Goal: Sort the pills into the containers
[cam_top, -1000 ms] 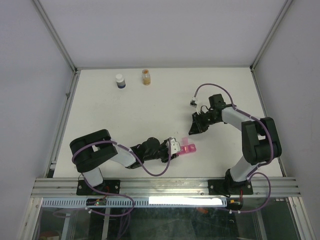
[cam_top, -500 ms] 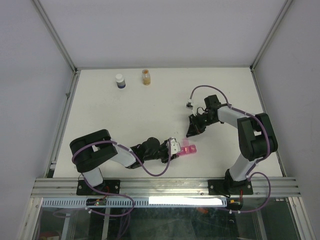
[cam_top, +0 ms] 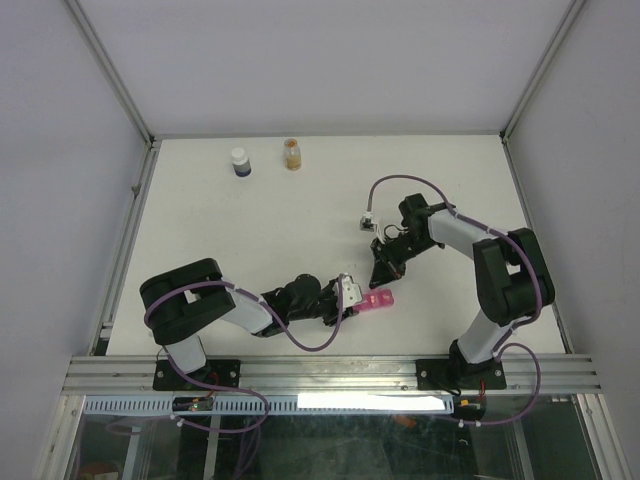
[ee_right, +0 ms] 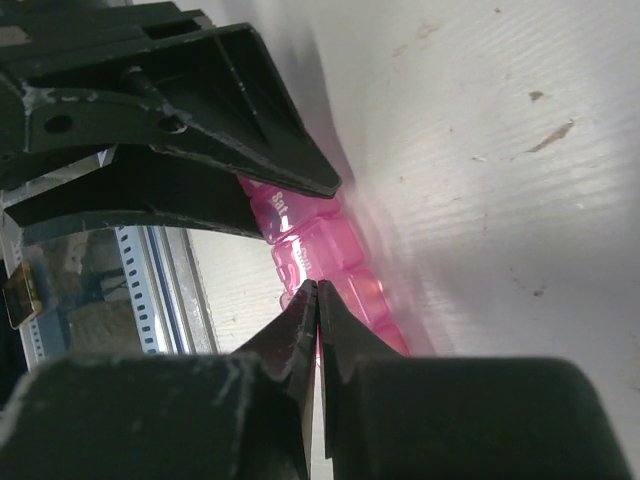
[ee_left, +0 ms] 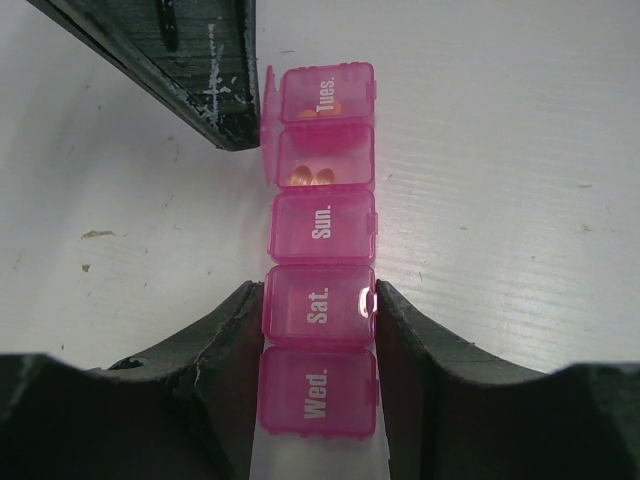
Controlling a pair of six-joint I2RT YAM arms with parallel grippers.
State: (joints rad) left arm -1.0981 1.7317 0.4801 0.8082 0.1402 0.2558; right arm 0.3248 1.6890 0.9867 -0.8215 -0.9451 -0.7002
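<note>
Next, my left gripper sets the pink pill-box strip down near the table's back edge beside the amber vial (cam_top: 352, 173).
The pink pill-box strip (cam_top: 380, 300) lies flat on the white table near the front middle. In the left wrist view the strip (ee_left: 322, 225) shows lids marked Tues., Sun., Sat. and Wed. One compartment between Tues. and Sun. stands open with orange pills (ee_left: 310, 178) inside. My left gripper (cam_top: 358, 299) is shut on the strip, its fingers (ee_left: 225, 340) clamping the Sat. and Wed. end. My right gripper (cam_top: 380, 278) is shut and empty, its tips (ee_right: 317, 287) pointing down just at the far end of the strip (ee_right: 320, 245). Its black fingers (ee_left: 215, 90) show beside the open compartment.
A white-capped dark bottle (cam_top: 240, 162) and a small amber vial (cam_top: 292, 154) stand at the back left of the table. Metal frame rails run along the table's sides and front edge (cam_top: 330, 372).
My right gripper has moved left and toward the front, closing in on the far end of the pill box. The left arm and the box have not moved.
</note>
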